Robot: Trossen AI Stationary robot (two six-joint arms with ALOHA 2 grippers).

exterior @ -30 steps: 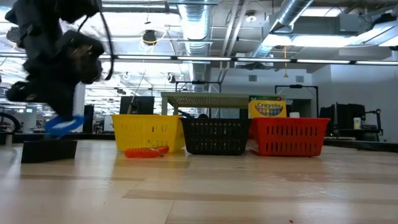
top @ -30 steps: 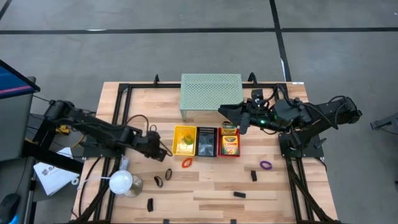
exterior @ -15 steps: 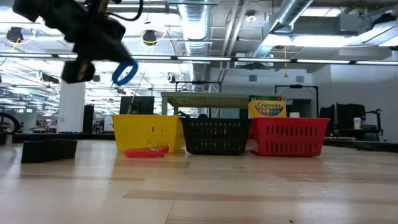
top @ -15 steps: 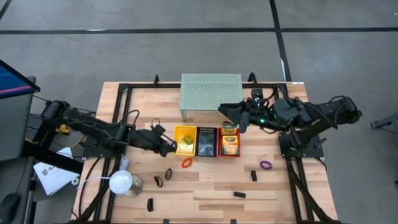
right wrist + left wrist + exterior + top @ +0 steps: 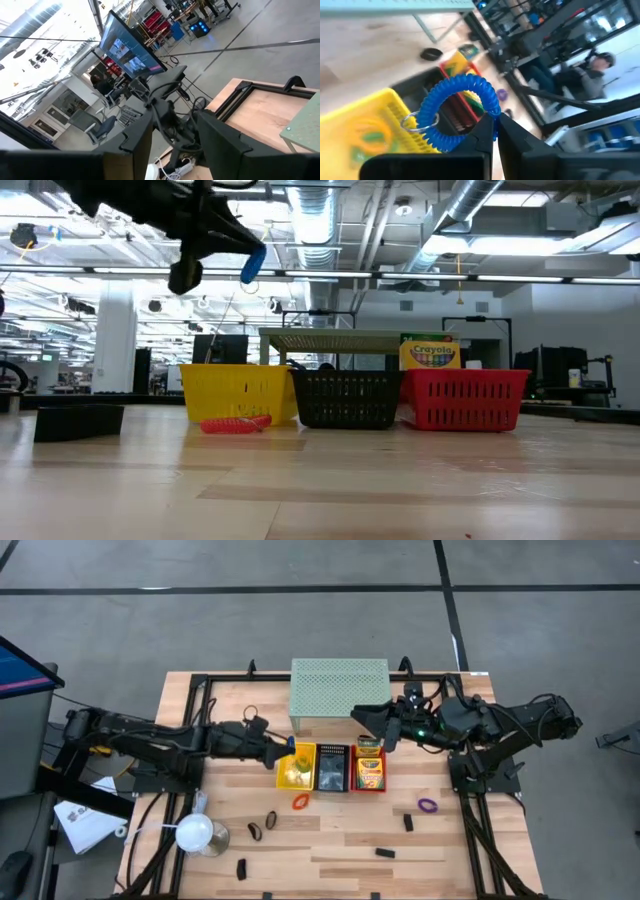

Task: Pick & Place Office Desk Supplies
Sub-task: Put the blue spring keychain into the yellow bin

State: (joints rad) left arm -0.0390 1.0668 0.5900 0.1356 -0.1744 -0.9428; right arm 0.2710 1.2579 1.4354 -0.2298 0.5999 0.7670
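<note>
I should let go of the blue band, which hovers high above the baskets now, with my left gripper inside the yellow basket (image 5: 293,763) (image 5: 360,151), next to the orange and green things lying there.
My left gripper (image 5: 284,749) is shut on a blue coiled ring band (image 5: 457,107) and hovers above the yellow basket (image 5: 297,768). In the low view the band (image 5: 253,265) is high above the baskets. My right gripper (image 5: 360,718) waits open, raised near the far end of the red basket (image 5: 369,774), which holds crayon boxes (image 5: 432,354). An orange band (image 5: 300,802) lies on the table in front of the yellow basket. A purple band (image 5: 428,805) and small black clips (image 5: 409,823) lie nearer the table's near edge. My left gripper pinches the blue band's coil at one side of the loop (image 5: 491,114) between its two fingertips (image 5: 481,134). The band is lifted clear and stands out beyond the fingers. A small metal ring (image 5: 410,121) hangs on its opposite side.
A black basket (image 5: 332,767) sits between the yellow and red ones. The pale green mesh shelf (image 5: 340,688) stands behind them. A white round-headed lamp-like object (image 5: 196,832) is near the table's left near corner. More black clips (image 5: 384,853) and dark rings (image 5: 270,819) lie along the near side.
My left gripper has risen from close to the table and travelled toward the table's right and slightly far side. It carried the blue band from left of the baskets to above the yellow basket, and it has stayed shut on the band.
</note>
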